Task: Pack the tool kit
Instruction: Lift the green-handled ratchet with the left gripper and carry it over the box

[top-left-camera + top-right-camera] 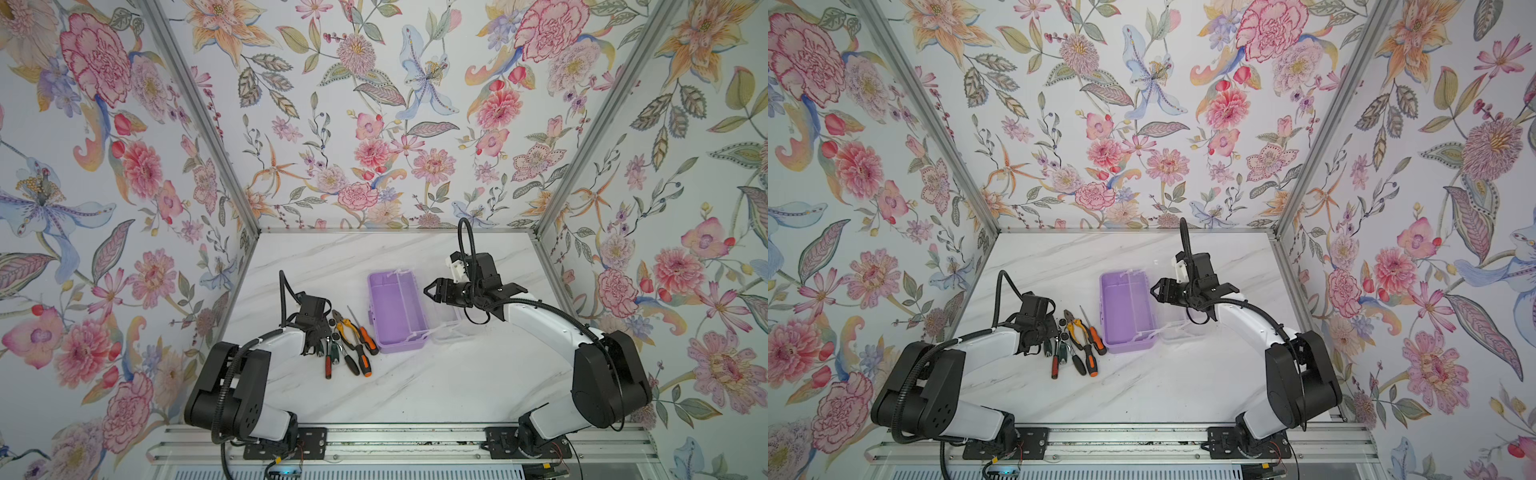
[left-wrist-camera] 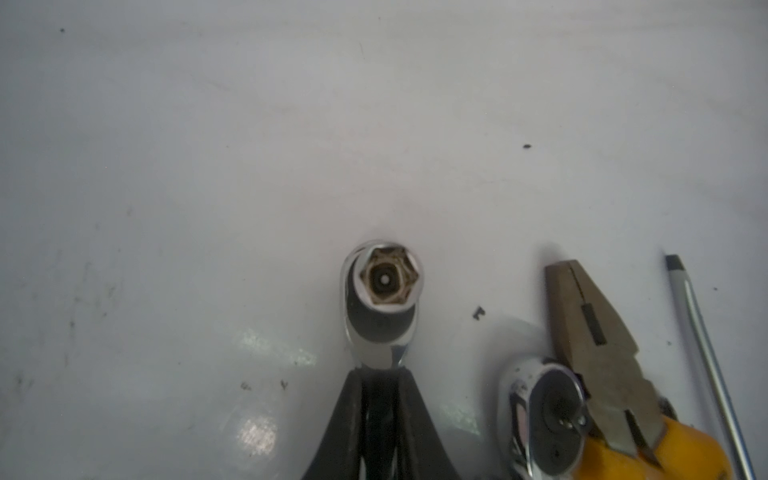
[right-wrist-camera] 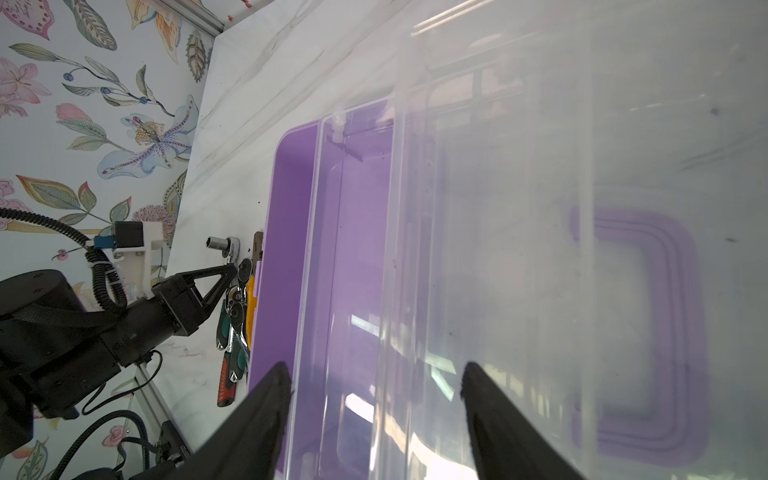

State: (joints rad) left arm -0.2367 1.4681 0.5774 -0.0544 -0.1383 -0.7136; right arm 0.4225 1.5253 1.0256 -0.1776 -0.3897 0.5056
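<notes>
The ratchet will leave my left gripper's hold inside the lilac box, where I will let it go lengthwise (image 1: 409, 314) along the box's side next to the clear lid.
The tool kit's lilac box (image 1: 397, 309) lies open mid-table, its clear lid (image 1: 446, 326) folded out to the right. Through the lid the purple handle (image 3: 648, 332) shows. Left of the box lies a pile of tools: yellow-handled pliers (image 1: 345, 332), orange-black screwdrivers (image 1: 365, 340) and ratchets. My left gripper (image 2: 380, 370) is down at the pile's left edge, shut on the neck of a ratchet (image 2: 382, 291) that carries a socket. My right gripper (image 3: 374, 370) is open over the lid's near edge, nothing between its fingers.
A second ratchet head (image 2: 548, 415) and the pliers' jaws (image 2: 590, 332) lie close beside the held ratchet. A screwdriver shaft (image 2: 702, 353) runs past them. Floral walls with metal posts (image 1: 232, 183) close the marble table (image 1: 415, 386) on three sides.
</notes>
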